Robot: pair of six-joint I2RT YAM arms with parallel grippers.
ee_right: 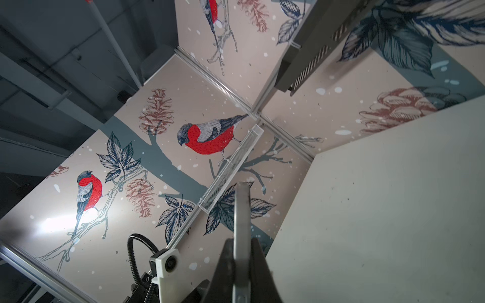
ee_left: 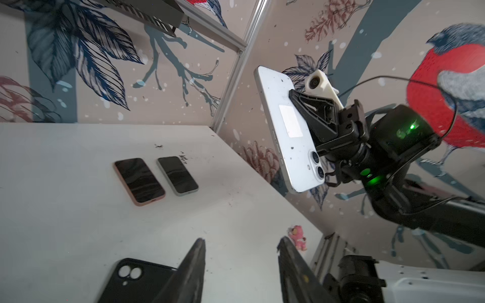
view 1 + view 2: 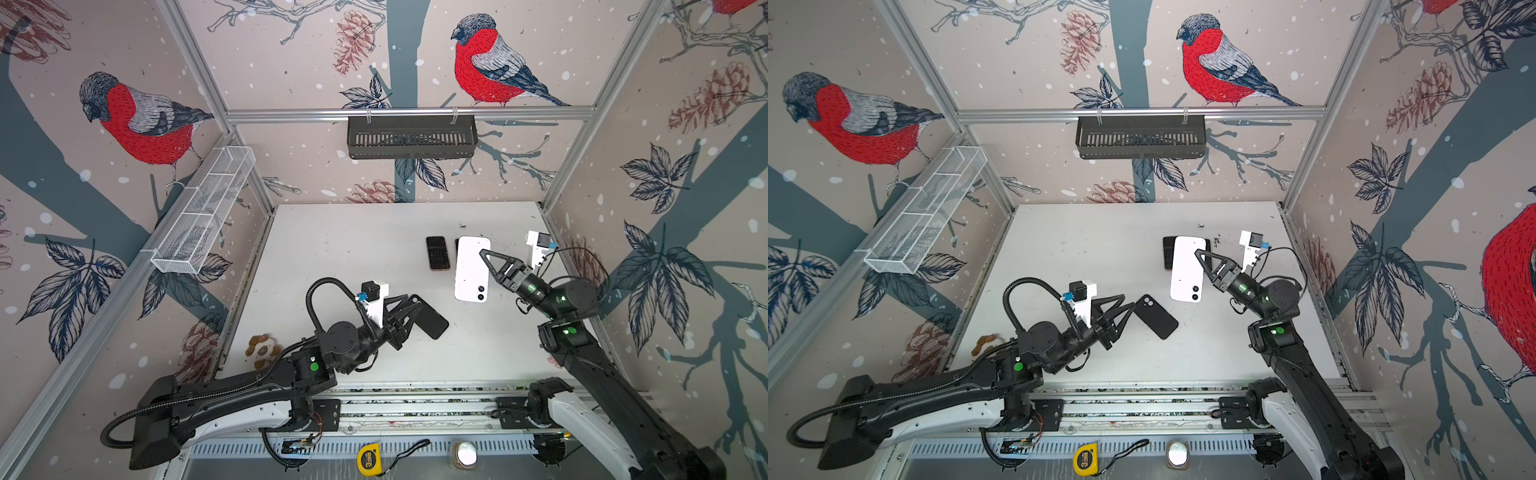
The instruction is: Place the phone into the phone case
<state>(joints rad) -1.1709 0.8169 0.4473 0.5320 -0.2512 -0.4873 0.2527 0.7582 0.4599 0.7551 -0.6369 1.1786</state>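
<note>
The white phone is pinched by its long side in my right gripper, so my left gripper will first take the lens end (image 3: pixel 472 295) and my right gripper the opposite end.
My right gripper (image 3: pixel 484 254) (image 3: pixel 1198 252) is shut on the white phone (image 3: pixel 471 270) (image 3: pixel 1187 270) (image 2: pixel 286 126), holding it above the table's right half with its back and twin lenses up. The right wrist view shows the phone's thin edge (image 1: pixel 241 223) pinched between the two jaws. A black phone case (image 3: pixel 432 318) (image 3: pixel 1156 316) (image 2: pixel 131 280) lies flat on the table near the middle, camera cutout towards my left gripper (image 3: pixel 413 301) (image 3: pixel 1129 303) (image 2: pixel 241 241). That gripper is open with only bare table between its fingers. The case lies just outside one finger, which partly hides it.
Two dark-screened phones, one pink-edged (image 2: pixel 139 181) and one grey (image 2: pixel 178 175), lie side by side at the back right of the table (image 3: pixel 353 249). A small pink toy (image 2: pixel 298 236) sits near the right edge. A black basket (image 3: pixel 411 137) and a white mesh tray (image 3: pixel 203 212) hang on the walls.
</note>
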